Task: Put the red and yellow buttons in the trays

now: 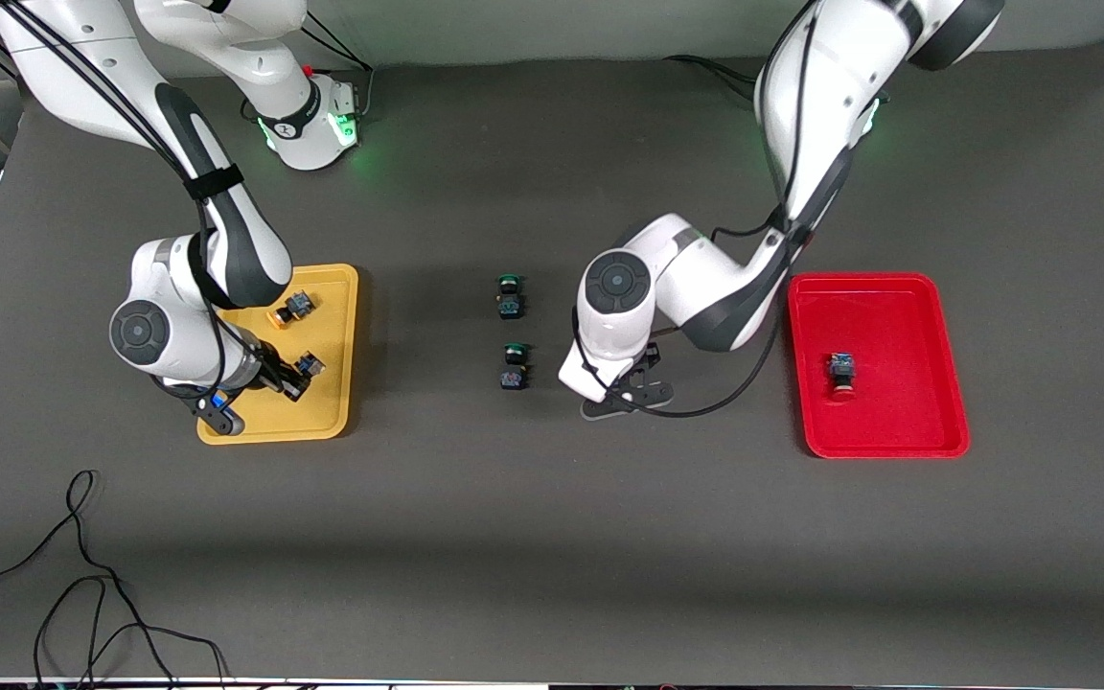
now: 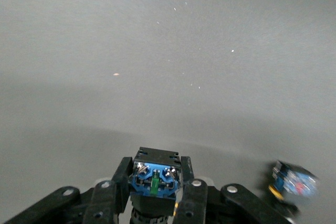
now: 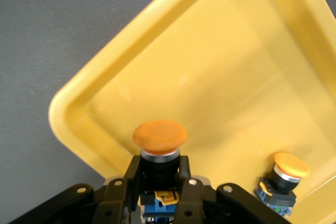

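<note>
My left gripper holds a button, now well above the mat, that it will release. I will set that button free beside the red button in the red tray point(image 1: 910, 378), away from the green switches.
My right gripper point(image 1: 289, 381) is over the yellow tray point(image 1: 336, 422), at the end nearer the front camera. It is shut on an orange-yellow capped button point(image 1: 309, 365). In the right wrist view the fingers point(image 3: 131, 174) clamp its black body below the cap point(image 3: 159, 136), above the tray point(image 3: 220, 77). A second yellow button point(image 1: 293, 307) lies in the tray point(image 3: 286, 174). My left gripper point(image 1: 631, 391) is well above the mat between the green switches and the red tray point(image 1: 897, 316). It is shut on a black-and-blue button point(image 2: 155, 179) whose cap is hidden. A red button point(image 1: 839, 374) lies in the red tray.
Two green-capped switches point(image 1: 511, 297) point(image 1: 514, 369) sit on the mat mid-table, beside my left gripper. One blurred switch point(image 2: 294, 182) shows in the left wrist view. Loose black cables point(image 1: 82, 575) lie near the front edge at the right arm's end.
</note>
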Robot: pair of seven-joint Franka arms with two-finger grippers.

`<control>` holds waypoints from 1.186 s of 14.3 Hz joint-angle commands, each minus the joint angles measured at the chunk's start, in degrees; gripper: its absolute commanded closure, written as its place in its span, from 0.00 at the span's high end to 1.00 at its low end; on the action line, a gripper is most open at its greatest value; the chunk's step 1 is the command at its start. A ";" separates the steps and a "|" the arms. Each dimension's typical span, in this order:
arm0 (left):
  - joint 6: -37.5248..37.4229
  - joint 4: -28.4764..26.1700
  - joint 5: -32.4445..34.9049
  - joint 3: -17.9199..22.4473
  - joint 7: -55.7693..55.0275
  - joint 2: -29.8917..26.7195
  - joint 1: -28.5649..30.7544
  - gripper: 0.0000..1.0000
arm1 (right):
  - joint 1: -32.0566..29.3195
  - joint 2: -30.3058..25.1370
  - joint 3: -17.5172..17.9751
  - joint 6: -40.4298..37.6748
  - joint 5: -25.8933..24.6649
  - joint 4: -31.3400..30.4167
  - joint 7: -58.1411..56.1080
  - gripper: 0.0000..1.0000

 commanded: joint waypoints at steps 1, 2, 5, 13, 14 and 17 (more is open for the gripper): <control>-6.56 -1.75 -6.75 0.03 8.16 -7.29 4.69 0.11 | -0.01 -0.01 -1.91 1.74 -0.11 -1.04 -3.72 0.10; -8.84 -3.24 -8.34 0.03 12.47 -9.75 7.85 0.11 | -0.10 0.86 -1.92 2.36 -0.11 -1.22 -3.81 0.10; -9.92 -14.20 -9.76 0.12 26.35 -18.01 18.92 0.11 | -0.19 2.45 -1.92 4.47 -0.11 -1.75 -3.81 0.12; 4.97 -30.30 -4.24 0.47 59.00 -19.63 43.99 0.11 | -0.72 3.33 -1.92 4.56 -0.02 -1.75 -3.81 0.16; 10.33 -32.85 -1.96 0.47 59.00 -17.88 45.05 0.11 | -0.72 3.33 -1.92 4.65 -0.02 -1.75 -3.81 0.16; 24.14 -38.66 2.45 0.73 58.92 -13.65 47.86 0.11 | -0.80 4.30 -1.92 6.40 -0.02 -1.40 -3.72 0.32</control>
